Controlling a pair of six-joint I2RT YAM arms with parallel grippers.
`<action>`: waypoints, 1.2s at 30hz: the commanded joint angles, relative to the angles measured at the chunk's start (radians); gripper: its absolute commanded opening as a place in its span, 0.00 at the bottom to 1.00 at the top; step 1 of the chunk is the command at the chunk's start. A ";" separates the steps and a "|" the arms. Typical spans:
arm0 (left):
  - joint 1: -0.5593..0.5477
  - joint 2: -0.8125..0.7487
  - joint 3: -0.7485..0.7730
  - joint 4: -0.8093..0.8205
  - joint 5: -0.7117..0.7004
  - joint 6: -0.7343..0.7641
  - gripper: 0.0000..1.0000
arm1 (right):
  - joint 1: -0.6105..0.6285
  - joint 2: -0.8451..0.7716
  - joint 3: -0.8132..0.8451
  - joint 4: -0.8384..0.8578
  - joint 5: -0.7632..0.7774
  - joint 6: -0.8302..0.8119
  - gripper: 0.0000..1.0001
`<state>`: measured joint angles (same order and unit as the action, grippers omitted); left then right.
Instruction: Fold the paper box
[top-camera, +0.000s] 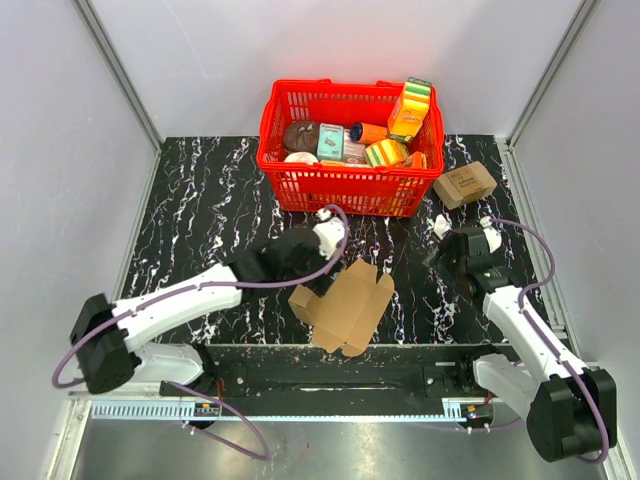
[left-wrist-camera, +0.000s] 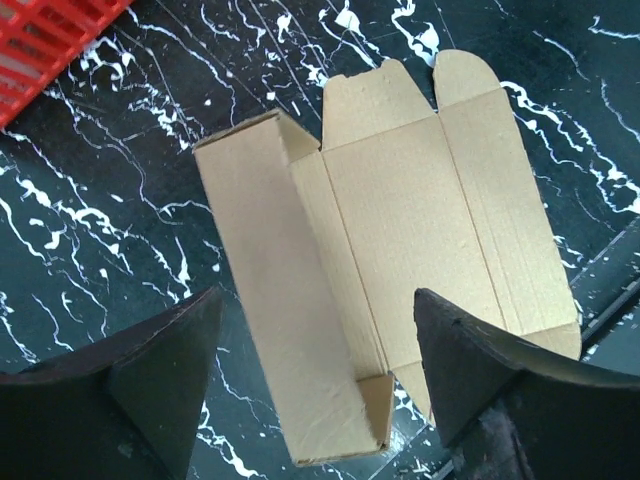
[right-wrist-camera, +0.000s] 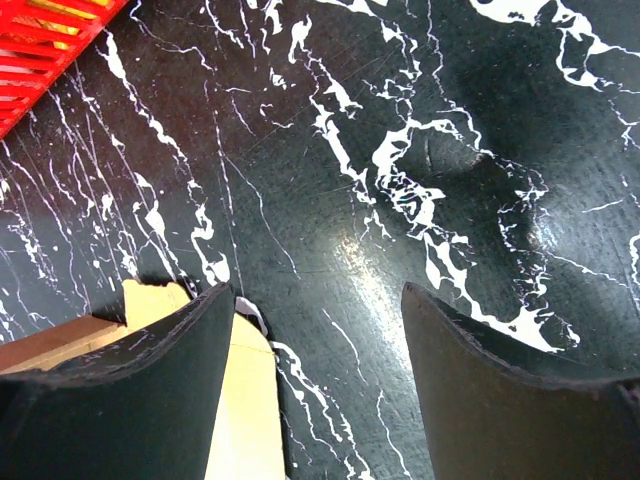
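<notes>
Next, I lay the paper box's tray flat with my left gripper, as it stands tipped up on one long side, and then pinch its raised long side (left-wrist-camera: 285, 290).
The paper box (top-camera: 345, 305) lies partly folded near the table's front edge, between my two arms. In the left wrist view the paper box (left-wrist-camera: 400, 230) has one long wall raised on the left, and its base panel and rounded tabs lie flat. My left gripper (top-camera: 300, 265) hovers over that raised wall. The left gripper (left-wrist-camera: 318, 293) is open, and its fingers touch nothing. My right gripper (top-camera: 450, 258) stands to the right of the box above bare table. The right gripper (right-wrist-camera: 318, 290) is open and empty, with a flap of the box (right-wrist-camera: 245, 400) behind its left finger.
A red basket (top-camera: 350, 190) full of groceries stands at the back centre. Its corner also shows in the left wrist view (left-wrist-camera: 50, 40). A small printed brown carton (top-camera: 465, 184) sits right of it. Grey walls close in the black marbled table (top-camera: 200, 220) on three sides.
</notes>
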<state>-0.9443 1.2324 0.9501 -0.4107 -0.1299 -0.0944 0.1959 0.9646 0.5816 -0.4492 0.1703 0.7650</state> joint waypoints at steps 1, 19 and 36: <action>-0.092 0.103 0.123 -0.054 -0.193 0.044 0.83 | -0.009 -0.009 -0.011 0.047 -0.041 -0.003 0.74; -0.234 0.444 0.331 -0.300 -0.588 0.045 0.65 | -0.041 0.000 -0.028 0.093 -0.092 -0.035 0.74; -0.244 0.487 0.331 -0.321 -0.634 0.074 0.39 | -0.062 0.003 -0.043 0.118 -0.126 -0.046 0.74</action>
<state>-1.1793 1.7180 1.2507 -0.7185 -0.7204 -0.0372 0.1440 0.9699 0.5362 -0.3695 0.0582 0.7353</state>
